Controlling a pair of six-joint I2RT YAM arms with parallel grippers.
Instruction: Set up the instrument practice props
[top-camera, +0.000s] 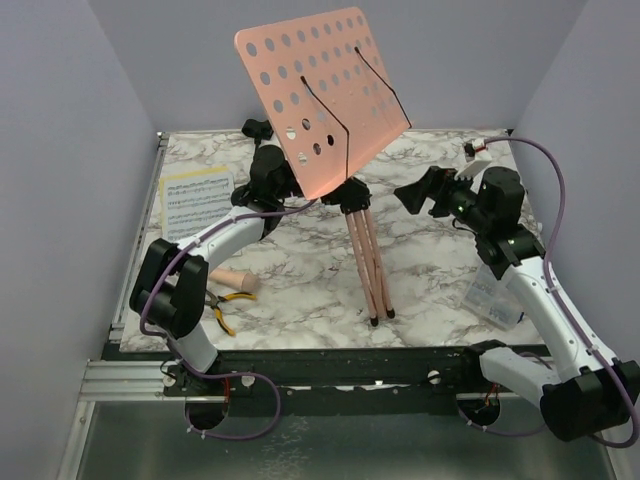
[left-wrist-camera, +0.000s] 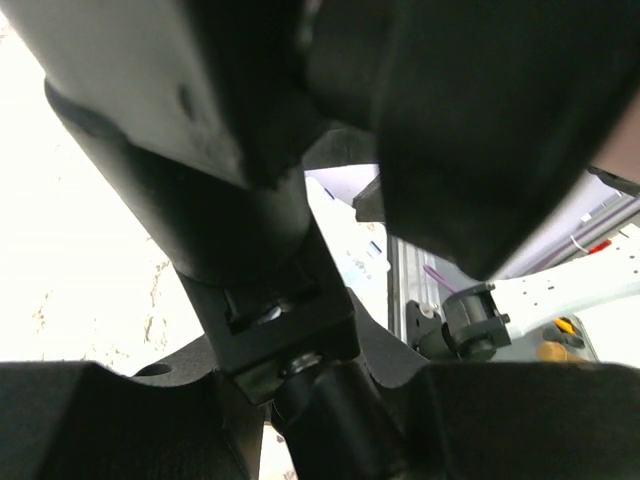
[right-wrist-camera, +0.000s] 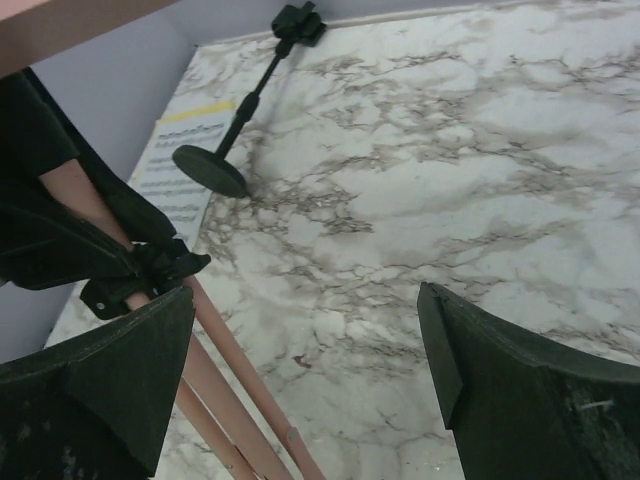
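Note:
Next, I grab the pink music-stand desk with my right gripper by the lower half of the desk's side edge (top-camera: 392, 84) nearest that gripper.
The pink perforated music-stand desk (top-camera: 320, 85) stands tilted on its pink tripod pole (top-camera: 368, 260) at mid-table. My left gripper (top-camera: 288, 193) reaches under the desk's lower left edge. In the left wrist view this gripper (left-wrist-camera: 330, 405) is shut on the stand's black bracket (left-wrist-camera: 290, 320). My right gripper (top-camera: 416, 194) hangs open to the right of the stand, apart from it. In its own view it (right-wrist-camera: 305, 295) holds nothing, and the tripod legs (right-wrist-camera: 225, 365) pass by its left finger. The sheet-music pages (top-camera: 195, 200) lie at the left. The beige toy microphone (top-camera: 233, 281) lies near the front left. The black mic stand (right-wrist-camera: 225, 140) lies at the back.
Yellow-handled pliers (top-camera: 225, 306) lie beside the microphone near the front left edge. A clear plastic box (top-camera: 490, 296) sits at the front right under my right arm. Purple walls close in the marble table (top-camera: 430, 270) on three sides.

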